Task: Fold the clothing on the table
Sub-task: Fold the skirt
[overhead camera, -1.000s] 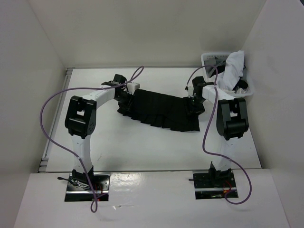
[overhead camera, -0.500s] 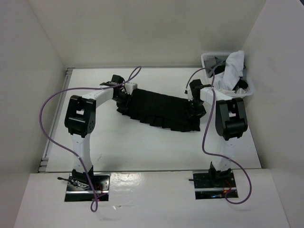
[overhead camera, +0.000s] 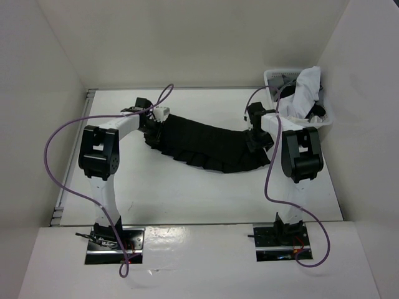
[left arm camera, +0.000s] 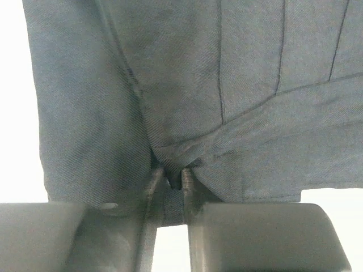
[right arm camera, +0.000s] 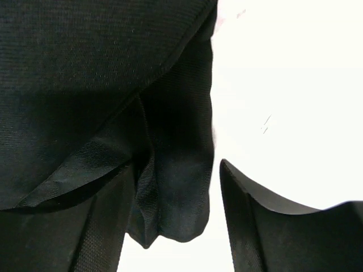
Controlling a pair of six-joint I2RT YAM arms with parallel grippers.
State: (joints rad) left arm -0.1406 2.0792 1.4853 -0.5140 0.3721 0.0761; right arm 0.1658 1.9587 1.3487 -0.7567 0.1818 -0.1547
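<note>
The cloth is bunching as my left gripper pinches a pucker inside the skirt's edge, so I need to open that gripper and take the skirt's back corner at this end [overhead camera: 169, 117].
The clothing, a black pleated skirt [overhead camera: 209, 146], stretches across the white table [overhead camera: 187, 193] between both arms, its ends drawn back and its middle bowed toward me. My left gripper [overhead camera: 151, 124] is at the skirt's left end. In the left wrist view its fingers [left arm camera: 170, 173] stand close together and pinch a pucker of the cloth [left arm camera: 227, 85]. My right gripper [overhead camera: 255, 134] is at the skirt's right end. There a corner of the skirt [right arm camera: 85, 73] hangs between the spread fingers [right arm camera: 173, 170], against the left one, with a white gap before the right fingertip [right arm camera: 227, 170].
A white lattice basket [overhead camera: 274, 78] with white and dark garments [overhead camera: 305, 90] stands at the back right corner, just behind the right arm. White walls close in the table on three sides. A metal rail [overhead camera: 75, 162] runs along its left edge.
Both grippers have moved apart. The skirt's ends went with them, so its outline now curves. The left fingers have closed on the cloth.
</note>
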